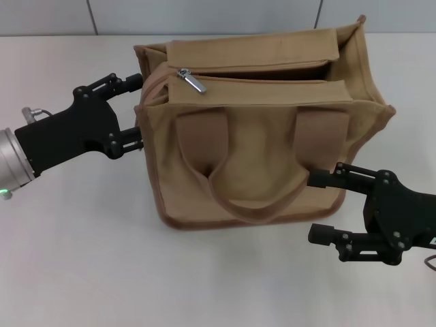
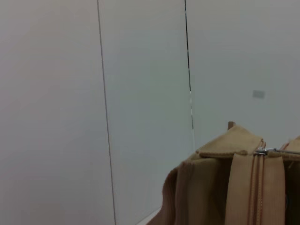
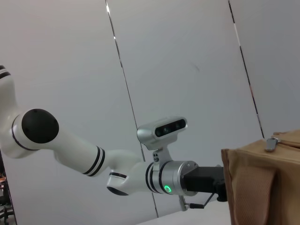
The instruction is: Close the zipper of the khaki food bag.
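Observation:
My left gripper needs to pinch the tape's end [image 1: 147,93] and hold it tight before my right gripper pulls the slider, because the zipper's tape sags over the end of the zipper.
The khaki food bag [image 1: 259,146] stands upright on the white table, handles folded against its front. Its zipper [image 1: 272,76] runs along the top and gapes open toward the right. The silver slider with its pull tab [image 1: 192,80] sits at the left end. My left gripper [image 1: 136,112] is open at the bag's left end wall, fingertips at the fabric. My right gripper [image 1: 319,206] is open and empty by the bag's front right bottom corner. The left wrist view shows the bag top [image 2: 234,187] and slider [image 2: 262,151]. The right wrist view shows the bag [image 3: 262,187] and slider [image 3: 271,143].
The white table [image 1: 82,259] spreads around the bag, with a grey panelled wall [image 1: 204,13] behind it. In the right wrist view my left arm [image 3: 140,176] reaches in toward the bag's far end.

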Robot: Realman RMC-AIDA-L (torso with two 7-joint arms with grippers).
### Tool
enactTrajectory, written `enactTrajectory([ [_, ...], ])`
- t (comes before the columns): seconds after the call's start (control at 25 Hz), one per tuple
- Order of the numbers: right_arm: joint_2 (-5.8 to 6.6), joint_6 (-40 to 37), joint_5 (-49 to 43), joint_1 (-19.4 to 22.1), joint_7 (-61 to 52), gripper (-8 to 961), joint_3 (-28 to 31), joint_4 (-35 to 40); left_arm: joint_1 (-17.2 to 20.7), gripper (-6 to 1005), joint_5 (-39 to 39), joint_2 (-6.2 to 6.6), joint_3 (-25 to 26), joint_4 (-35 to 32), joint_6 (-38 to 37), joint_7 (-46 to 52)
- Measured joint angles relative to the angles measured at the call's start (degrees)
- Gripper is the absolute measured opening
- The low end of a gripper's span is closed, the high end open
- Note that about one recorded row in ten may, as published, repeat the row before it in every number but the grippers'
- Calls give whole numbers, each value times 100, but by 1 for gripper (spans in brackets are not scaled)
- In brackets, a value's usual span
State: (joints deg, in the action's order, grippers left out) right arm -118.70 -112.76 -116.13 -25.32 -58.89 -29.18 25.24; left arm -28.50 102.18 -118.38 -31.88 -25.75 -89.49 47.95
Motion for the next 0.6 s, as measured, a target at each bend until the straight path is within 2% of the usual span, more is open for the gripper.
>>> enactTrajectory([
  [0.28, -3, 32, 3, 10, 0, 817, 0, -2, 70, 704, -53, 3, 21, 0, -85, -277],
  [0.48, -3, 36, 3, 15, 0, 817, 0, -2, 52, 536, -68, -2, 24, 6, -109, -278],
  [0.52, -4, 28, 3, 22, 0, 817, 0, -2, 42, 329, -72, -2, 24, 11, -118, -277],
  [0.6, -4, 9, 4, 25, 0, 817, 0, -2, 42, 289, -84, -2, 24, 11, -137, -276],
])
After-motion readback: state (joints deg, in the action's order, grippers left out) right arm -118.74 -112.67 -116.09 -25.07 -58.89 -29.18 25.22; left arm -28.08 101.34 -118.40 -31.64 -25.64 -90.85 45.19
